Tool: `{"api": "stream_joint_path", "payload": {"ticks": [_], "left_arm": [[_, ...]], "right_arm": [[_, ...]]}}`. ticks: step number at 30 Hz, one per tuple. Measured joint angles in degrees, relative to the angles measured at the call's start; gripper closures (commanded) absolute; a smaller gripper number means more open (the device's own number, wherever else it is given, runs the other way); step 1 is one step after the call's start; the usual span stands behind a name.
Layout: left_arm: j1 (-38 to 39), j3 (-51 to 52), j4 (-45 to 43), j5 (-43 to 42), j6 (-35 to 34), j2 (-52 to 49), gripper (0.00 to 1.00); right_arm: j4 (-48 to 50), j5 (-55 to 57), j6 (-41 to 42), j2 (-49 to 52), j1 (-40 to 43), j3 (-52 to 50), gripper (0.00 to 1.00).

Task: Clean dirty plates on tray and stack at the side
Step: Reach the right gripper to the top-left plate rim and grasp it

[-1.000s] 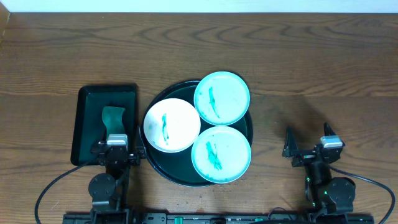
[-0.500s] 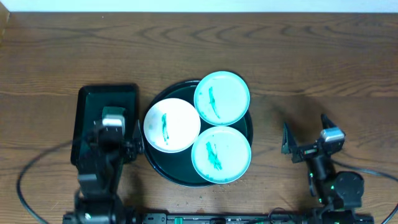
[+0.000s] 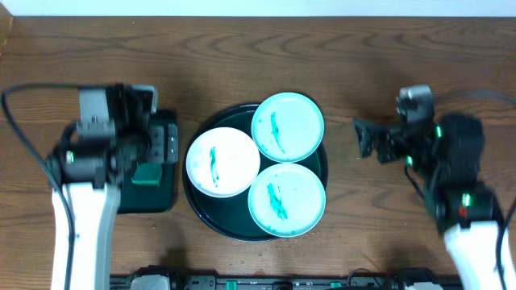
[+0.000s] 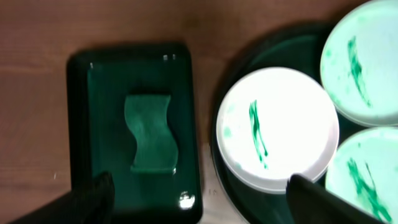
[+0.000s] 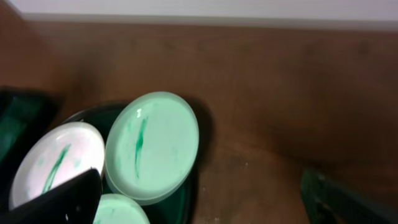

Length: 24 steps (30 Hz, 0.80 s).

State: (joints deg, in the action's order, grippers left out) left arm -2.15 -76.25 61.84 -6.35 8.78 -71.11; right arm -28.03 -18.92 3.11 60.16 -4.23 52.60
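Next, my left gripper should go to the green sponge's middle [image 3: 148, 165] [image 4: 149, 134] in the rectangular tray and close there, because the plates need wiping.
Three dirty plates lie on the round dark tray [image 3: 208, 213]: a white plate [image 3: 222, 162] at the left, a turquoise plate [image 3: 288, 126] at the back and a second turquoise plate [image 3: 286, 200] at the front. Each has a teal smear. My left gripper [image 3: 165, 145] is open and empty, raised over the rectangular tray, left of the white plate [image 4: 277, 127]. My right gripper [image 3: 363, 138] is open and empty, above bare table to the right of the round tray; its wrist view shows the back turquoise plate [image 5: 152, 146] and the white plate [image 5: 53, 162].
A small rectangular dark green tray [image 3: 153, 201] lies left of the round tray and holds a green sponge [image 4: 150, 132]. Bare wooden table lies at the back and to the right of the round tray.
Both arms have risen from the front edge and moved toward the back: the left over the rectangular tray, the right beside the round tray. The plates have not moved.
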Motion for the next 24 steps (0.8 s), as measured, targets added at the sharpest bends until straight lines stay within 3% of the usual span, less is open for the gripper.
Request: {"api": "stream_joint_path", "payload": {"ticks": [4,14,17,22,24], "left_arm": [[0.00,-3.58,1.55,0.00,0.00,-6.62,0.12],[0.00,-3.58,1.99,-0.76,0.00,-14.95,0.12],[0.00,-3.58,1.92,-2.23,0.00,-16.06,0.12],[0.00,-3.58,0.28,-4.00,-0.66,-16.96,0.12],[-0.17,-3.58,-0.61,-2.45,-3.67,-16.96,0.12]], "right_arm": [[-9.60,-1.36,0.09,11.67,0.00,10.91,0.01],[-3.98,-13.79,0.96,22.95,-1.18,13.66,0.02],[-1.81,-15.65,4.26,26.05,-4.98,13.97,0.09],[-4.68,-12.04,11.56,32.81,-15.10,17.68,0.33],[-8.35,-7.85,15.34,35.98,-19.69,20.98,0.34]]}}
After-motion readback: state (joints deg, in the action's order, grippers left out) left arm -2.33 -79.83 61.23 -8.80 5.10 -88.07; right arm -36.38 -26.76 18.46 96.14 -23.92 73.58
